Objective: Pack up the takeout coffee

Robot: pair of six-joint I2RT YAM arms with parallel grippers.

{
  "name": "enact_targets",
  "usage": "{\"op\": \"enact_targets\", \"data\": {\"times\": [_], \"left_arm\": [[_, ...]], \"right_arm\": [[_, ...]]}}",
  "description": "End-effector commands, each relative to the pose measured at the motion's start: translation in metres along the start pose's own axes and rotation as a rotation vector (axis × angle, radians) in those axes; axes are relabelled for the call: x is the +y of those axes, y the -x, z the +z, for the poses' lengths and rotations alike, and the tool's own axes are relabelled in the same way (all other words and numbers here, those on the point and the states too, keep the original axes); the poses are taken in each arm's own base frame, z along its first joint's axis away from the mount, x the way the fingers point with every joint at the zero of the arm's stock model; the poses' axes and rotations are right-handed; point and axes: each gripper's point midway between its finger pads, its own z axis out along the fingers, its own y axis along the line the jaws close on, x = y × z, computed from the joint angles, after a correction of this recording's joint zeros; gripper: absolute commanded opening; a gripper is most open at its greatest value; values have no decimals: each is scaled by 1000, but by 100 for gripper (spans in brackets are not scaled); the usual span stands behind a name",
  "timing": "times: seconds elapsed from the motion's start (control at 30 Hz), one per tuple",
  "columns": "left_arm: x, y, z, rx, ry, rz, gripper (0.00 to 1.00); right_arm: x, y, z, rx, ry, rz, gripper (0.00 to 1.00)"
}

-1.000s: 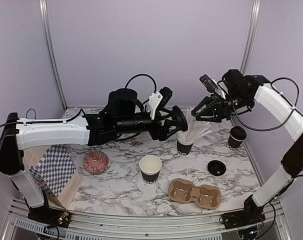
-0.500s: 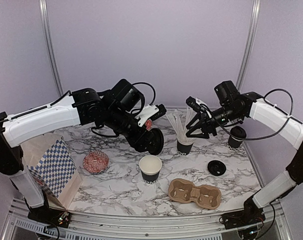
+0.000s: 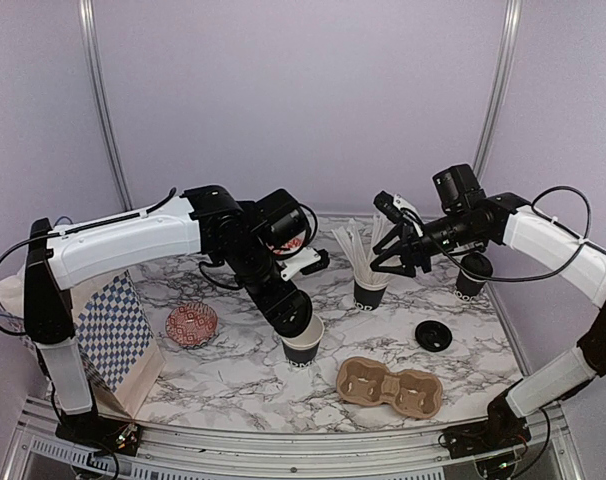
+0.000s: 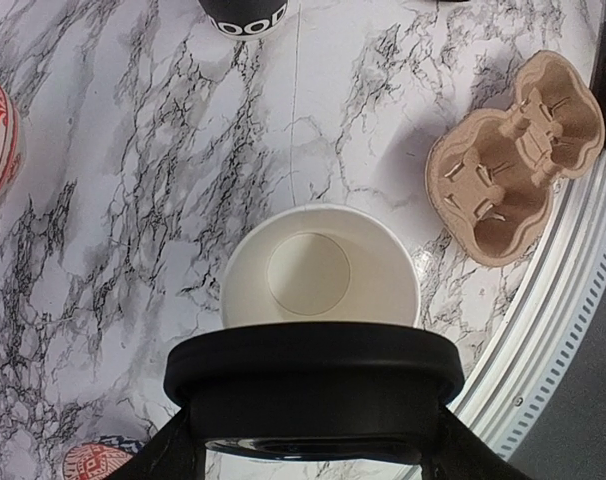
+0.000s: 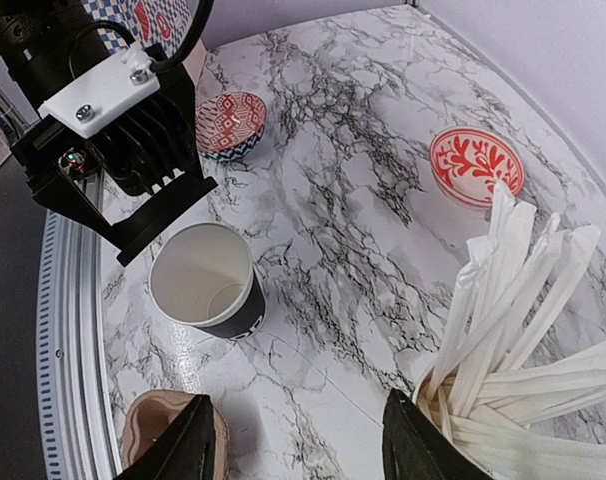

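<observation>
The round black lid, now held just above the cup's rim, will be released by my left gripper on the rim of the open black paper cup [image 3: 303, 323] [image 4: 321, 290].
An open black paper cup [image 3: 305, 345], white inside, stands mid-table; it also shows in the left wrist view [image 4: 320, 268] and the right wrist view [image 5: 205, 280]. My left gripper [image 3: 288, 310] is shut on a round black lid [image 4: 313, 385] and holds it just above the cup's back-left rim, covering part of it. A second black cup [image 3: 473, 275] stands at the back right, its top looking dark. A second black lid [image 3: 433, 336] lies flat on the table. My right gripper [image 3: 388, 262] is open and empty in the air beside the stick cup; its fingertips [image 5: 178, 450] frame bare table.
A black cup of white sticks [image 3: 368, 285] stands behind the open cup. A brown two-hole carrier tray [image 3: 389, 387] lies near the front edge. A red patterned bowl [image 3: 191, 323] sits at the left, another behind my left arm. A checkered paper bag [image 3: 108, 340] stands far left.
My left gripper has swung down and toward the front with the lid, from high at the back to just over the open cup. My right gripper has dropped and moved left a little.
</observation>
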Motion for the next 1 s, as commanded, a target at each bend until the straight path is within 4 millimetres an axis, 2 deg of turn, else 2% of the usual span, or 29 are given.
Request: {"op": "enact_targets", "data": {"times": [0.0, 0.53, 0.77, 0.97], "left_arm": [[4, 0, -1, 22, 11, -9, 66], [-1, 5, 16, 49, -22, -12, 65], [-3, 3, 1, 33, -30, -55, 64], [-1, -9, 5, 72, -16, -61, 64]], "right_arm": [[10, 13, -5, -47, 28, -18, 55], [11, 9, -3, -38, 44, -19, 55], [11, 8, -1, -35, 52, -13, 55], [11, 8, 0, -33, 61, -8, 55]]}}
